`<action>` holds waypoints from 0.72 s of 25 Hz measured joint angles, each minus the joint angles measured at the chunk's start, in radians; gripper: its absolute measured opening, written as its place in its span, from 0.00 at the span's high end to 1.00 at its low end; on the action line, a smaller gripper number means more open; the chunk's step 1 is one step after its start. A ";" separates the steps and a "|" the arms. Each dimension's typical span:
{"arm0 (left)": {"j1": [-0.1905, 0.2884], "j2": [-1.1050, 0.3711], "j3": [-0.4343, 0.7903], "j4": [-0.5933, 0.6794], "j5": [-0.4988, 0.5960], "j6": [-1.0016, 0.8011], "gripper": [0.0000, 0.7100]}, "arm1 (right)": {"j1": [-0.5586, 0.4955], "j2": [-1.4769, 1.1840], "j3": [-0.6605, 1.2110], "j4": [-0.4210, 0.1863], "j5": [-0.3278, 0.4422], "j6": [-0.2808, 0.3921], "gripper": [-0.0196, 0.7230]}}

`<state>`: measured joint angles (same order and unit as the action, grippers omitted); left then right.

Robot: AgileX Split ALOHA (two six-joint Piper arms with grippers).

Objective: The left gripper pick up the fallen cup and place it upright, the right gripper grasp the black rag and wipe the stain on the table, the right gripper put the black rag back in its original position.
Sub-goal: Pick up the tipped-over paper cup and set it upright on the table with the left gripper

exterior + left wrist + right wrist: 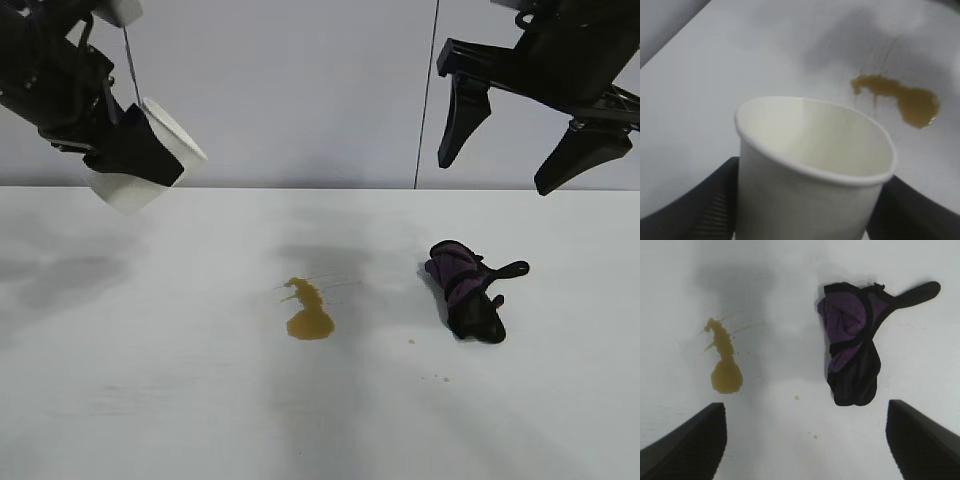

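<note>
The robot's left gripper will put the white paper cup down upright on the bare table (180,346) beside the amber stain, opposite the black rag.
My left gripper (135,155) is shut on the white paper cup (150,150) and holds it tilted in the air above the table's far left. In the left wrist view the cup (810,165) sits between the two black fingers (700,205), its mouth empty. The amber stain (308,312) lies mid-table, with tiny droplets to its right. To the right of the stain lies the black rag (468,290), bunched, with purple folds. My right gripper (497,172) hangs open high above the rag. In the right wrist view the rag (852,355) and the stain (725,372) lie beyond the gripper (805,445).
The white table (150,350) spreads wide to every side of the stain and rag. A pale wall with a thin vertical seam (428,90) stands behind the far edge.
</note>
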<state>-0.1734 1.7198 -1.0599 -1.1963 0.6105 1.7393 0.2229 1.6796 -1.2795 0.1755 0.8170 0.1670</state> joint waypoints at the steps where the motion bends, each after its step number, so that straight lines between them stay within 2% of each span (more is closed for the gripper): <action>1: 0.021 0.000 0.027 -0.133 0.049 0.120 0.35 | 0.000 0.000 0.000 0.000 0.000 -0.001 0.16; 3: 0.055 0.006 0.102 -0.354 0.155 0.342 0.35 | 0.000 0.000 0.000 0.000 0.003 -0.001 0.16; 5: 0.077 0.027 0.152 -0.450 0.256 0.537 0.35 | 0.000 0.000 0.000 0.002 0.004 -0.001 0.16; 8: 0.075 0.099 0.174 -0.478 0.374 0.673 0.35 | 0.000 0.000 0.000 0.003 0.007 -0.001 0.16; 13: 0.071 0.279 0.141 -0.494 0.496 0.739 0.36 | 0.000 0.000 0.000 0.003 0.007 -0.001 0.16; 18: 0.071 0.459 0.058 -0.501 0.521 0.753 0.36 | 0.000 0.000 0.000 0.003 0.007 -0.001 0.16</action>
<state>-0.1022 2.1787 -1.0020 -1.6977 1.1318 2.4924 0.2229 1.6796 -1.2795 0.1782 0.8242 0.1663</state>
